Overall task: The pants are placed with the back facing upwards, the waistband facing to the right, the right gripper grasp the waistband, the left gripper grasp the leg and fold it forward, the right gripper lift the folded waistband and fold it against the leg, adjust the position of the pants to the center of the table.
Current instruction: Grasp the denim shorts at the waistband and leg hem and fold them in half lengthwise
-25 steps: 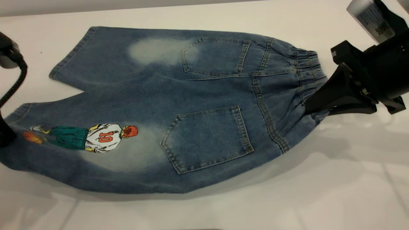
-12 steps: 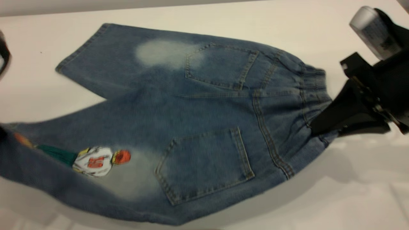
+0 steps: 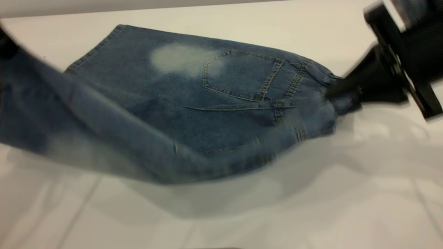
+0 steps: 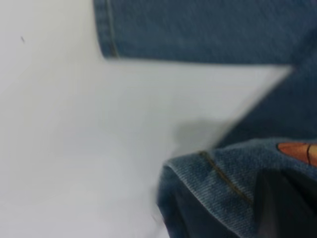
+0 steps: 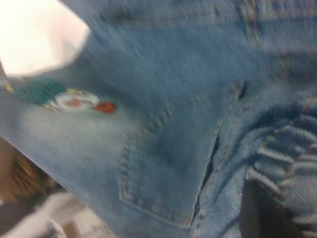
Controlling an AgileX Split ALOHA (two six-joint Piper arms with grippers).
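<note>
The robot's left gripper will lay the lifted leg's hem on the flat leg's hem (image 3: pixel 108 37), near its far corner.
The pants (image 3: pixel 221 90), faded blue denim shorts, lie back up on the white table (image 3: pixel 346 193), with the far half flat and the near half raised in the air. At the view's right, my right gripper (image 3: pixel 335 93) is shut on the gathered waistband (image 5: pixel 287 168) and holds it up. My left gripper (image 3: pixel 5 46) shows only as a dark shape at the left edge, shut on the hem of the leg (image 4: pixel 223 173). That leg (image 3: pixel 69 124) hangs lifted, its print turned from the exterior view. The player print (image 5: pixel 64 99) shows in the right wrist view.
The plain leg (image 3: pixel 114 58) with its pale patch and the far back pocket (image 3: pixel 242 76) stay flat on the table. Bare white tabletop spreads in front of the shorts and to the right; the far table edge (image 3: pixel 138 7) runs close behind them.
Both grippers have risen and swung toward the far side, carrying the near half of the shorts. The printed leg has left the table and its print has turned out of the exterior view.
</note>
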